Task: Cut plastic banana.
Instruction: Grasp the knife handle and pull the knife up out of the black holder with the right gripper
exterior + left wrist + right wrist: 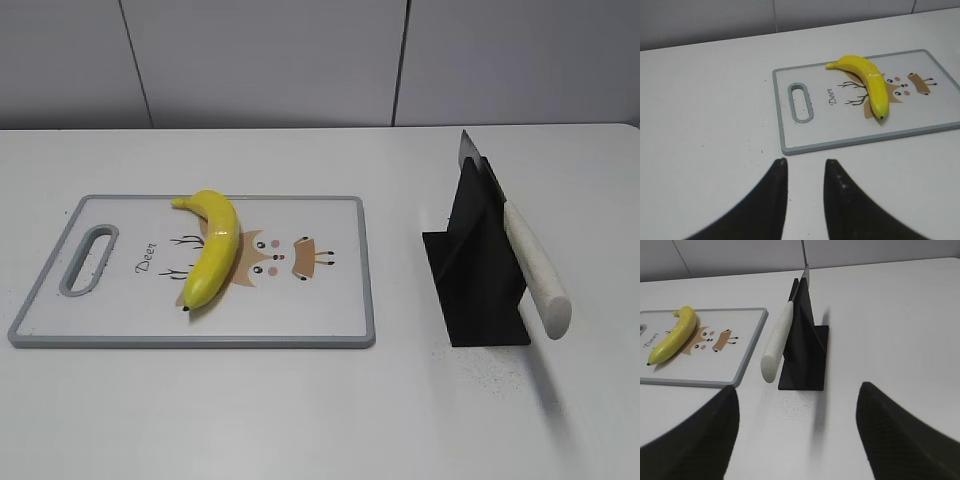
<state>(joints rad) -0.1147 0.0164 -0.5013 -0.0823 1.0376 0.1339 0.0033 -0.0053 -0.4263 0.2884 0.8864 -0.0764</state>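
Note:
I should next move my right gripper over to the knife in the black stand, and there I should close it on the middle of its white handle (534,264) (777,346).
The plastic banana (213,245) is whole and lies on the white cutting board (330,330), over its deer drawing. It also shows in the left wrist view (871,80) and the right wrist view (672,335). A knife with a white handle (535,272) rests in a black stand (478,270) to the right of the board; the right wrist view shows the handle (776,342) too. My left gripper (805,161) is open and empty, well back from the board's near edge. My right gripper (797,387) is wide open and empty, in front of the knife stand. Neither gripper shows in the exterior view.
The board (790,130) has a grey rim and a handle slot (801,102) at its left end. Everything sits on a white table (300,420) with a grey wall behind it. Small dark specks lie on the table near the stand (805,355).

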